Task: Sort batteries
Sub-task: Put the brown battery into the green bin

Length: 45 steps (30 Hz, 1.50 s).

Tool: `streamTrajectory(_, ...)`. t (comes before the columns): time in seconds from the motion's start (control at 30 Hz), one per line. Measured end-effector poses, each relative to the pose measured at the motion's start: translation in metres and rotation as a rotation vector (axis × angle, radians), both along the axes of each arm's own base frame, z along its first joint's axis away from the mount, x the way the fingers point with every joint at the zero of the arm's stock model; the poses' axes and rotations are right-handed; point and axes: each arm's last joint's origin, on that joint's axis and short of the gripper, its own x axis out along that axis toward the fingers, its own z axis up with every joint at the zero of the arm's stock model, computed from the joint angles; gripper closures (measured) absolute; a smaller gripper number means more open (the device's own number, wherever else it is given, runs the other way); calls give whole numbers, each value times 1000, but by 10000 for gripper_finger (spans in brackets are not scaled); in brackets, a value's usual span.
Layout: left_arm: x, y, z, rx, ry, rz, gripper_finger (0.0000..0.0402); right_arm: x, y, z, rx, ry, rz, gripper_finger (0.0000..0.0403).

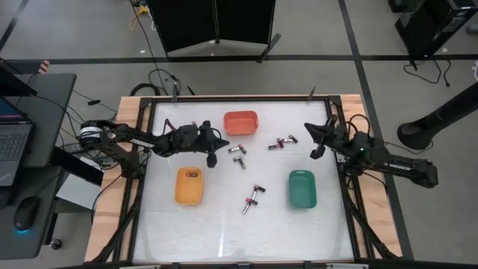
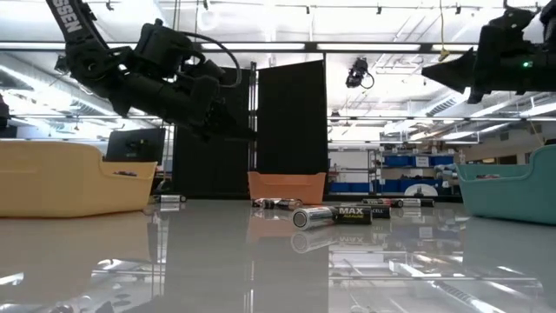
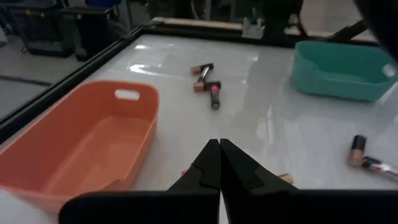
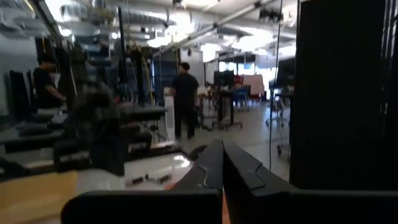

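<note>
The black body of the battery (image 1: 293, 138) nearest to my right gripper, at the end of the group beyond the green tray, should be gripped by that gripper next.
Several small batteries lie on the white table: a pair (image 1: 237, 153) just right of my left gripper, a cluster (image 1: 282, 142) near the far right, and another group (image 1: 252, 198) toward the middle near side. One battery (image 1: 193, 175) lies inside the yellow tray (image 1: 188, 196). My left gripper (image 1: 218, 143) hangs shut above the table beside the orange tray (image 3: 93, 143), with batteries (image 3: 210, 93) ahead of it. My right gripper (image 1: 312, 134) is shut and raised, pointing level over the far right of the table (image 4: 222, 152).
The orange tray (image 1: 240, 122) stands at the far middle and the green tray (image 1: 302, 188) at the right. A black frame (image 1: 146, 179) rims the table. In the low view one battery (image 2: 334, 215) lies nearest. People stand in the room beyond (image 4: 185, 99).
</note>
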Motion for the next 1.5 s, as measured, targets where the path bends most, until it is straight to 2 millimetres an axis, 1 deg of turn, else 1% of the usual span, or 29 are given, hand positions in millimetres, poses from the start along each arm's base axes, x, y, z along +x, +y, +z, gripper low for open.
streamTrajectory(0.1, 0, 0, 1, 3, -12, 0, 396, 4, -1, 3, 26, 43, 2, 390)
streamTrajectory(0.2, 1, 0, 4, 9, -43, -1, 396, 8, -2, 9, 81, 122, 6, 392)
streamTrajectory(0.33, 2, 0, 8, 16, -81, -1, 396, 14, -4, 22, 180, 198, 8, 391)
streamTrajectory(0.43, 2, 0, 7, 15, -76, -1, 396, 17, -5, 33, 304, 319, -2, 383)
streamTrajectory(0.57, 2, 0, 6, 31, -58, -6, 396, 19, -6, 39, 484, 500, -47, 374)
streamTrajectory(0.63, 2, -1, 6, 39, -60, -8, 396, 23, -8, 35, 558, 567, -81, 370)
streamTrajectory(0.77, 2, -1, 6, 40, -59, -8, 396, 32, -10, 18, 650, 716, -118, 353)
streamTrajectory(0.9, 2, -1, 6, 38, -58, -15, 396, 43, -16, 4, 679, 810, -185, 321)
streamTrajectory(1.07, 2, -1, 6, 49, -56, -20, 396, 49, -30, -10, 711, 894, -276, 274)
streamTrajectory(1.27, 2, -1, 6, 85, -49, -30, 396, 58, -49, -25, 728, 950, -240, 242)
streamTrajectory(1.5, 2, -1, 6, 88, -42, -31, 396, 60, -63, -40, 742, 1042, -217, 237)
